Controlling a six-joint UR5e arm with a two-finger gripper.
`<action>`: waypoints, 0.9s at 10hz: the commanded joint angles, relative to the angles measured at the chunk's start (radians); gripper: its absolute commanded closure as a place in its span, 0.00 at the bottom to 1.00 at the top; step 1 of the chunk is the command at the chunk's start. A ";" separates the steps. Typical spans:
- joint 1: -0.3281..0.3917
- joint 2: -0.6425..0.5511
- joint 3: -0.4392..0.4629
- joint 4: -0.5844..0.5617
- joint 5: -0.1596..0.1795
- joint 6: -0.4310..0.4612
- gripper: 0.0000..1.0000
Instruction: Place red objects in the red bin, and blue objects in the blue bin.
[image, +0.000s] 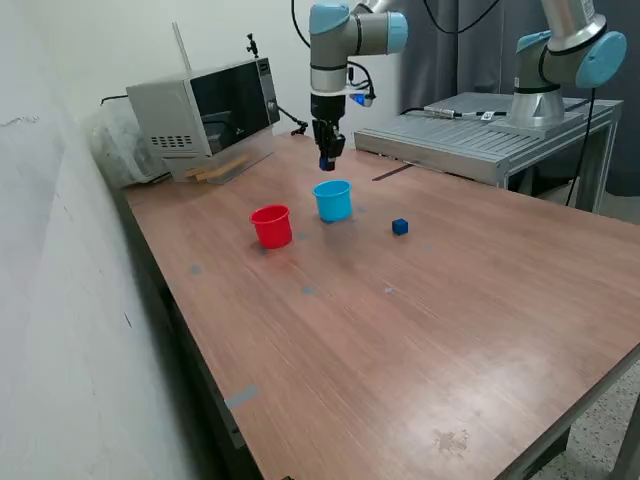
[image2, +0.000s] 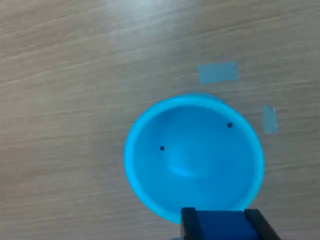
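Observation:
I should let go of the blue cube inside with my gripper, so that it rests on the bare bottom of the blue bin (image: 332, 205) (image2: 187, 167).
My gripper (image: 326, 160) hangs a little above the blue bin (image: 333, 200), a light-blue cup near the table's middle, and is shut on a dark-blue cube (image: 326, 162). In the wrist view that blue cube (image2: 220, 225) sits between the dark fingers (image2: 189, 222), over the blue bin (image2: 192, 155), whose inside shows nothing but two small dark specks. The red bin (image: 271, 226), a red cup, stands just to the exterior view's left of the blue one. A second blue cube (image: 400, 227) lies on the table to the exterior view's right of the blue bin. No other red objects are in view.
A microwave (image: 205, 115) stands at the back on the exterior view's left. A grey metal platform (image: 470, 135) carrying the base of my own arm (image: 560, 50) sits at the back right. Bits of tape (image2: 217, 72) are stuck to the wooden table (image: 420, 330).

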 joint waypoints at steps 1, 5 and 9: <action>-0.020 0.051 -0.029 0.004 0.000 -0.014 1.00; -0.053 0.082 -0.062 0.004 0.002 -0.037 1.00; -0.058 0.087 -0.052 0.005 0.002 -0.037 0.00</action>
